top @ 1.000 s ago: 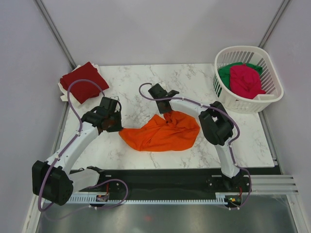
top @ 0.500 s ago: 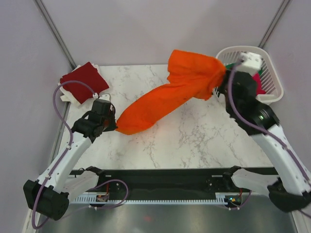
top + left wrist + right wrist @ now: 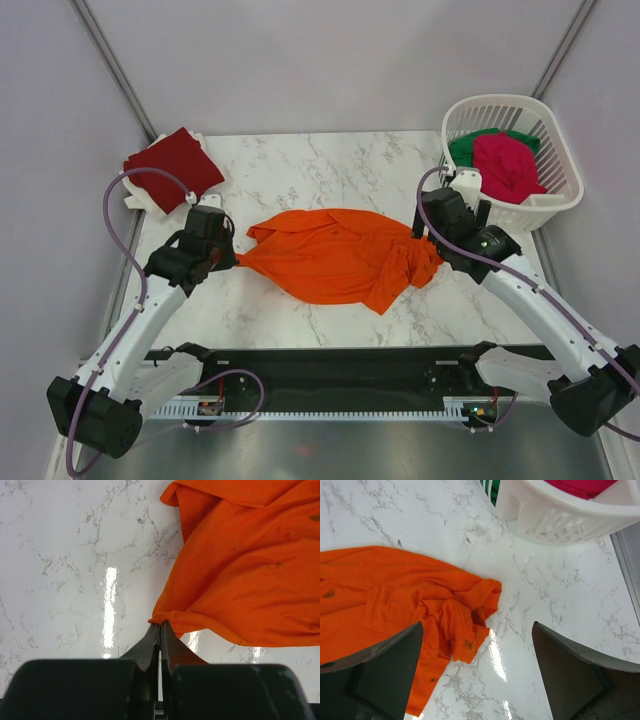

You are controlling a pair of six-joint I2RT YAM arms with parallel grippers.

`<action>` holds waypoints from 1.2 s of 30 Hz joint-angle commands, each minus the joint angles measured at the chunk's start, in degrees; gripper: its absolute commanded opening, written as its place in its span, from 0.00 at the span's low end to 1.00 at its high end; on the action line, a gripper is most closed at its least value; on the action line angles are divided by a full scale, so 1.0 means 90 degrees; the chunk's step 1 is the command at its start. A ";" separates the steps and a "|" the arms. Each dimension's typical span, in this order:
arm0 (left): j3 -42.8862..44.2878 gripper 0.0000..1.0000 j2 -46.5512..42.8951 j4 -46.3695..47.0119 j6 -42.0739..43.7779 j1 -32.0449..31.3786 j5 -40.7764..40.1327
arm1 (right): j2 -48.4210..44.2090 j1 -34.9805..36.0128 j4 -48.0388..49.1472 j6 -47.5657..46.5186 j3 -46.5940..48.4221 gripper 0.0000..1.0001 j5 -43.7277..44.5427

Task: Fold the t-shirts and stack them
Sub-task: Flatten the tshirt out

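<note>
My right gripper will grip the orange t-shirt at the near edge of its bunched end (image 3: 408,283) (image 3: 447,656), where a small corner sticks out.
A bright orange t-shirt (image 3: 335,255) lies spread and wrinkled across the middle of the marble table (image 3: 300,165). My left gripper (image 3: 231,262) is shut on its left edge, and the pinched fold (image 3: 167,617) shows at the fingertips in the left wrist view. My right gripper (image 3: 430,243) hovers open over the shirt's bunched right end (image 3: 465,620), holding nothing. A dark red t-shirt (image 3: 172,165) lies folded at the back left. A magenta-pink t-shirt (image 3: 505,165) and a green t-shirt (image 3: 465,150) lie in the basket.
The white lattice basket (image 3: 560,200) stands at the table's back right corner, just beyond my right gripper; its wall (image 3: 560,517) shows in the right wrist view. White cloth or paper (image 3: 135,195) pokes out under the dark red shirt. Grey walls enclose the table.
The right gripper lifted the orange shirt high toward the basket, stretching it from the left gripper's hold, then opened. The shirt dropped and now lies spread on the table.
</note>
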 commanded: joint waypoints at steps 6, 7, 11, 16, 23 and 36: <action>-0.0020 0.02 0.0007 0.0163 -0.0029 0.0029 0.0030 | -0.0169 0.0002 0.0302 0.0088 0.0225 0.98 -0.1475; -0.0010 0.02 0.0007 0.0173 -0.0029 0.0029 0.0050 | -0.0217 0.0031 0.0429 0.0311 -0.0164 0.98 -0.2106; -0.0020 0.02 -0.0013 0.0173 -0.0020 0.0029 0.0079 | -0.0442 0.0187 0.0703 0.0839 -0.1055 0.94 -0.2698; -0.0010 0.02 -0.0013 0.0173 -0.0010 0.0029 0.0118 | -0.0579 0.0207 0.1025 0.0987 -0.2052 0.84 -0.3236; -0.0020 0.02 -0.0052 0.0173 -0.0010 0.0029 0.0138 | -0.0062 0.0207 0.1746 0.0890 -0.2297 0.76 -0.3265; -0.0039 0.02 -0.0081 0.0173 -0.0020 0.0029 0.0128 | 0.0934 0.0178 0.2090 0.0489 -0.1906 0.67 -0.2426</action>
